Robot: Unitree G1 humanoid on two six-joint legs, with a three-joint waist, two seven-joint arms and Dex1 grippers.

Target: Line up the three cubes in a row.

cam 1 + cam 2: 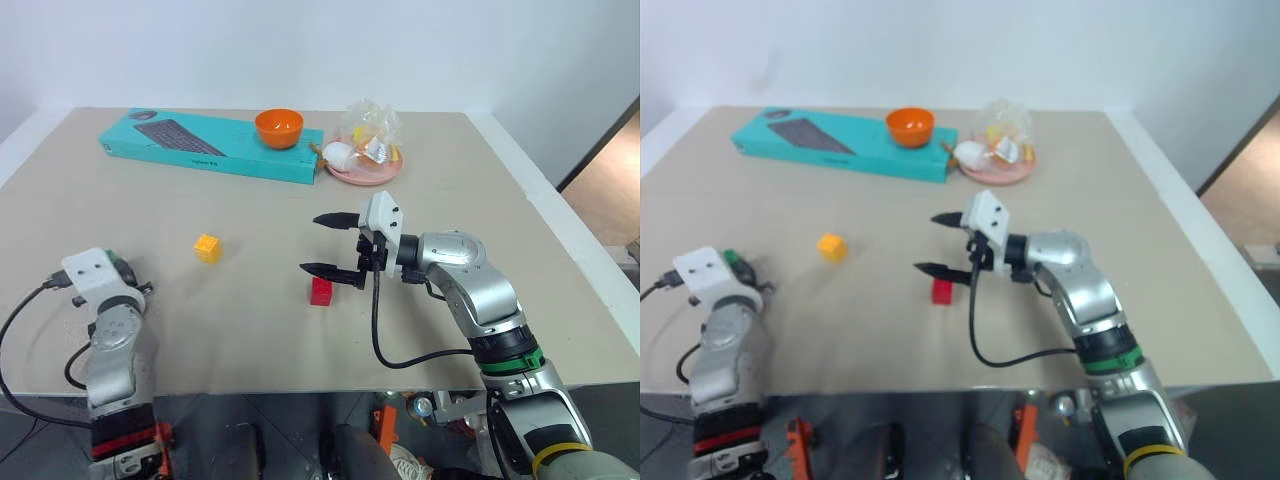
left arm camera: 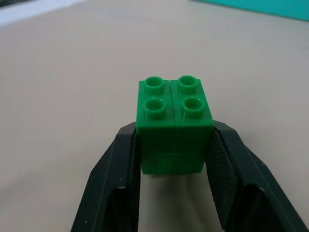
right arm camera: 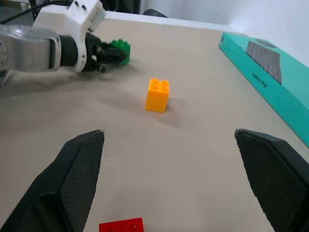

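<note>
Next, my left gripper releases the green cube on the table (image 1: 269, 296) next to the red cube, on the side of the yellow cube. The green cube still stands on the table, studs up.
The green cube (image 2: 175, 104) stands on the table at the far left, studs up, and my left gripper (image 2: 175, 129) is shut on its lower half. From the right wrist view that same gripper (image 3: 108, 54) shows holding the green cube (image 3: 120, 50). The yellow cube (image 1: 207, 247) stands alone left of the table's middle. The red cube (image 1: 321, 291) lies near the front middle. My right gripper (image 1: 312, 243) hovers open just above and beside the red cube, pointing left, with nothing between its fingers.
A teal keyboard box (image 1: 210, 145) lies along the back with an orange bowl (image 1: 279, 127) on it. A pink plate (image 1: 385, 177) of wrapped items sits at the back right. A black cable (image 1: 378, 330) hangs from the right wrist. The table's front edge (image 1: 300, 390) is close.
</note>
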